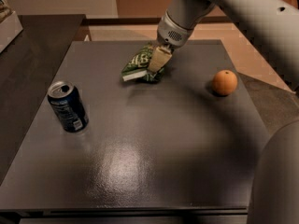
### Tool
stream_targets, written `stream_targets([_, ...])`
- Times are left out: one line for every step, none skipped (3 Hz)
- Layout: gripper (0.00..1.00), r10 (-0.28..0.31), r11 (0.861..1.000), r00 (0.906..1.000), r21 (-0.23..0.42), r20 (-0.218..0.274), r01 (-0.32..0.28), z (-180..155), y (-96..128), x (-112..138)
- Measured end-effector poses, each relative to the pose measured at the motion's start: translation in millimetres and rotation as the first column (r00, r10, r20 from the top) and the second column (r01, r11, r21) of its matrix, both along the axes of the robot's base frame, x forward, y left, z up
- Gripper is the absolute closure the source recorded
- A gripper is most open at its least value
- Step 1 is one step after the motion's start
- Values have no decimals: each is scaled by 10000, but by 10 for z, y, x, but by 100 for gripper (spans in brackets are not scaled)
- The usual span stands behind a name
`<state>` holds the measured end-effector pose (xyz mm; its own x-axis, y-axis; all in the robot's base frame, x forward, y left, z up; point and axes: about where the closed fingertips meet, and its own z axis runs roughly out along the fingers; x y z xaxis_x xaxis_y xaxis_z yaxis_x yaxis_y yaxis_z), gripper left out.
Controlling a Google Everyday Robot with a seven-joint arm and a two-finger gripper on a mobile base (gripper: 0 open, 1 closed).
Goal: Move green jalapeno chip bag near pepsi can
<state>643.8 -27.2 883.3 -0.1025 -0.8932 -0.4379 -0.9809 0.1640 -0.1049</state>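
Next, I let go of the green jalapeno chip bag on the table (113, 100) next to the pepsi can, toward the orange fruit.
The green jalapeno chip bag (138, 64) is at the far middle of the dark table (154, 162), crumpled and tilted up at its right end. My gripper (156, 63) comes down from the upper right and is shut on the bag's right side, with a pale finger (158, 59) across it. The pepsi can (68, 107), dark blue with a silver top, stands upright at the left of the table, well apart from the bag.
A round orange fruit (224, 82) lies at the right of the table. My arm's large grey body (275, 181) fills the lower right. A darker counter (32, 45) adjoins on the left, with a pale box (6, 17) at its far corner.
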Motion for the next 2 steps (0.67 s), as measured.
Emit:
stream_targets([100, 903, 9959, 9955, -48, 271, -902, 154, 137, -250])
stream_targets([100, 1833, 9830, 9822, -133, 400, -1829, 223, 277, -513])
